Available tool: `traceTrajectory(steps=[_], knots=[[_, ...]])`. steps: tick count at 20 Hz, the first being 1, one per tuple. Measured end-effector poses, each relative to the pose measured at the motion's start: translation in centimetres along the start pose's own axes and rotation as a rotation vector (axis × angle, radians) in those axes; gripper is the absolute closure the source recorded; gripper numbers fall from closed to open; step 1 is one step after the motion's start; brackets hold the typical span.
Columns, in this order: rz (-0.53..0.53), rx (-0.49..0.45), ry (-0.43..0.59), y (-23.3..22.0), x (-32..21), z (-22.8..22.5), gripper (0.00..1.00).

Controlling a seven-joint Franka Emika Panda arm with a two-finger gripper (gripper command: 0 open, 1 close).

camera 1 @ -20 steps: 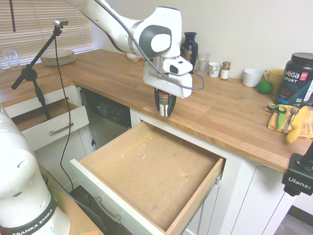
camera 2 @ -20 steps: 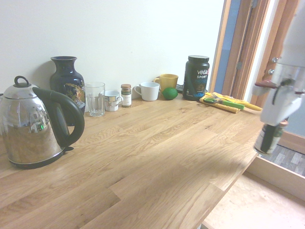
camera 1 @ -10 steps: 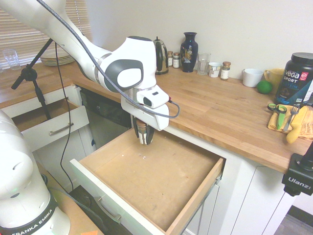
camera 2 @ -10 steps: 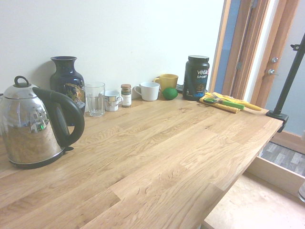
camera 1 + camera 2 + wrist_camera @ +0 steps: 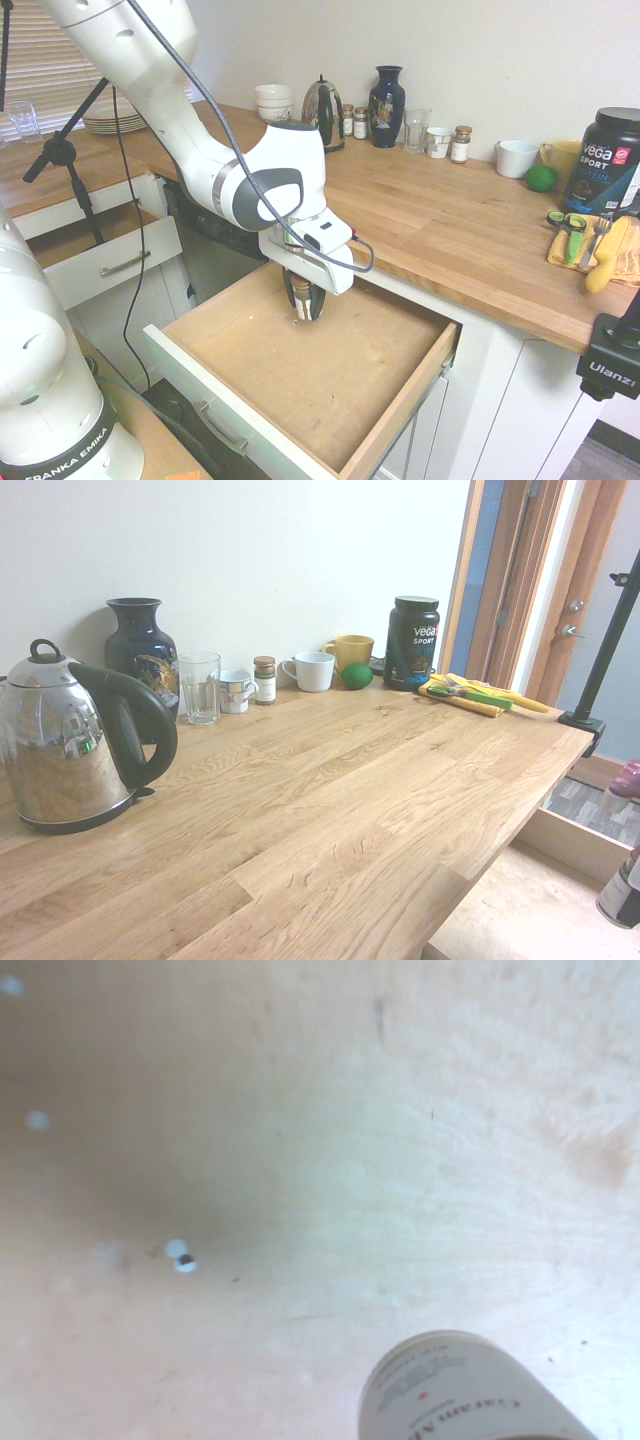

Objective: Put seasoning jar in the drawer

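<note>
Next, my gripper releases the seasoning jar standing upright near the middle of the large drawer's bare wooden bottom [image 5: 312, 356] [image 5: 385, 1298].
The large wooden drawer [image 5: 340, 385] stands pulled out below the countertop, its bare bottom also showing in the second exterior view [image 5: 520, 915]. My gripper [image 5: 305, 303] reaches down inside it near the back left and is shut on the seasoning jar [image 5: 303, 296], held upright just above the wood. Whether the jar touches the bottom I cannot tell. The jar's pale printed label [image 5: 460, 1390] shows in the wrist view over the drawer floor. At the right edge of the second exterior view the jar [image 5: 620, 892] is partly cut off.
A similar brown-lidded jar [image 5: 460, 143] stands at the back of the counter by a cup and glass [image 5: 416, 130]. Two small jars [image 5: 354, 121], a kettle [image 5: 325, 100] and a vase [image 5: 387, 92] are near. A smaller open drawer [image 5: 100, 255] is at the left.
The arm has carried the jar from the counter edge out over the drawer and lowered it inside. In the last half second it sank a little further and shifted slightly right.
</note>
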State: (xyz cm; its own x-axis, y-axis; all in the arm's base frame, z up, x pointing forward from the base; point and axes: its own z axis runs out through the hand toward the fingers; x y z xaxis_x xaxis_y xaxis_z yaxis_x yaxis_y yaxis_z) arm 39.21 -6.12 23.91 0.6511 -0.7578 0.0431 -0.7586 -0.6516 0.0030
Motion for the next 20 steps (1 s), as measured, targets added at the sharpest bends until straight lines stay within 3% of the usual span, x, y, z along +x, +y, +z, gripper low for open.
traceTrajectory(steps=[12, 20], knots=[[0.034, -0.024, -0.016, 0.7, -0.3, 6.3, 1.0], [0.055, -0.024, -0.026, 0.5, -0.6, 8.2, 1.0]])
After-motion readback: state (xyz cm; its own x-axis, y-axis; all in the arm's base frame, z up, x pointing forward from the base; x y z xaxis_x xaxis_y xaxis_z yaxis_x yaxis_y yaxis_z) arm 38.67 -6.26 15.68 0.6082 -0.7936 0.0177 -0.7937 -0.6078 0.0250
